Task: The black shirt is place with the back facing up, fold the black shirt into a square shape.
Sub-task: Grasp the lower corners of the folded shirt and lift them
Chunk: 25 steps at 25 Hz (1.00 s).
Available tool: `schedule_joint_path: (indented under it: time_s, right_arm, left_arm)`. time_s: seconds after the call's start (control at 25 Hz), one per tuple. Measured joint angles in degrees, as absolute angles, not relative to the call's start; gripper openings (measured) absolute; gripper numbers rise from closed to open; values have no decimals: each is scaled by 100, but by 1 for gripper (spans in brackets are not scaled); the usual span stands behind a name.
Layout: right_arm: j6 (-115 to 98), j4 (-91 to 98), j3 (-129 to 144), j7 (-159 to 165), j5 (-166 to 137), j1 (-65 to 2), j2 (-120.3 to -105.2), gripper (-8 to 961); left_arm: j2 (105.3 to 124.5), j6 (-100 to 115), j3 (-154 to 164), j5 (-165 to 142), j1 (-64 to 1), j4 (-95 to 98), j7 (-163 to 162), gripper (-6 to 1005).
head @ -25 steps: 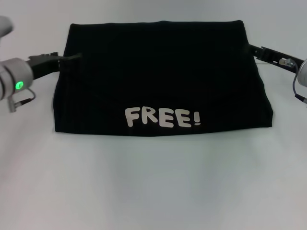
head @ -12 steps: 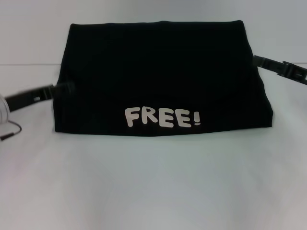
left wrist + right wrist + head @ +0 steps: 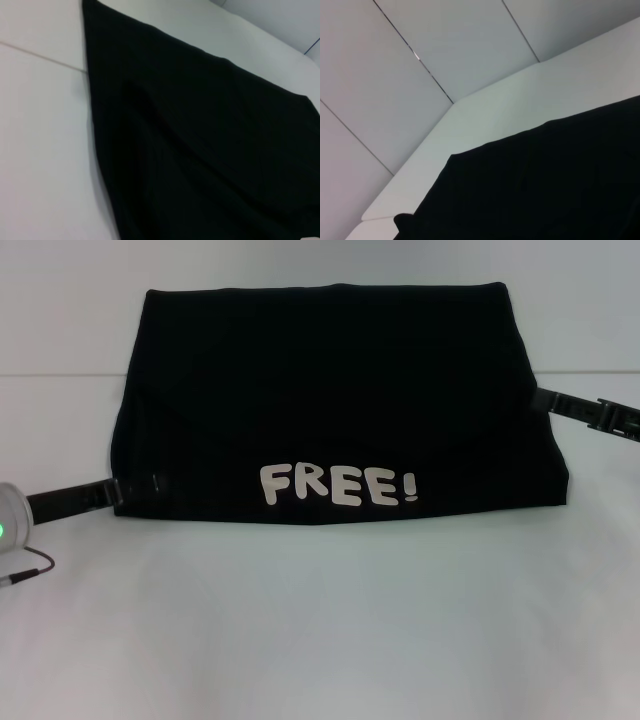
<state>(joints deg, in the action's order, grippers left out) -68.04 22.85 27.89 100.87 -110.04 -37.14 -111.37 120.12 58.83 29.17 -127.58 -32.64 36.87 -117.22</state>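
The black shirt has a front corner (image 3: pixel 560 497) nearest the exclamation mark of the lettering, and my right gripper needs to go there next and close on it.
The black shirt (image 3: pixel 330 390) lies on the white table as a wide folded rectangle. Its white "FREE!" lettering (image 3: pixel 338 485) faces up near the front edge. My left gripper (image 3: pixel 125 488) reaches in low from the left and meets the shirt's front left corner. My right gripper (image 3: pixel 545 398) is at the shirt's right edge, about halfway back. The left wrist view looks along the black shirt (image 3: pixel 210 150) from its left edge. The right wrist view shows the black shirt (image 3: pixel 545 185) filling the lower part of the picture.
The white table (image 3: pixel 320 620) stretches out in front of the shirt and to both sides. A seam in the table (image 3: pixel 40 56) runs under the shirt's far part. Pale wall panels (image 3: pixel 420 60) stand beyond the table.
My left gripper has slid along the shirt's left edge from the back toward the front left corner. The right gripper has moved a little nearer along the right edge. The shirt has not moved.
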Motion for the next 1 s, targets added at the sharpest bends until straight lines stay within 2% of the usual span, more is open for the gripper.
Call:
schedule_joint_path:
  time_s: [1.0]
  right_arm:
    - [-6791,2285,2804,10069,-11004,-3684,-11180,684]
  left_arm:
    - [12032,5848,2986,-12919,-3240,3694,-11525,765]
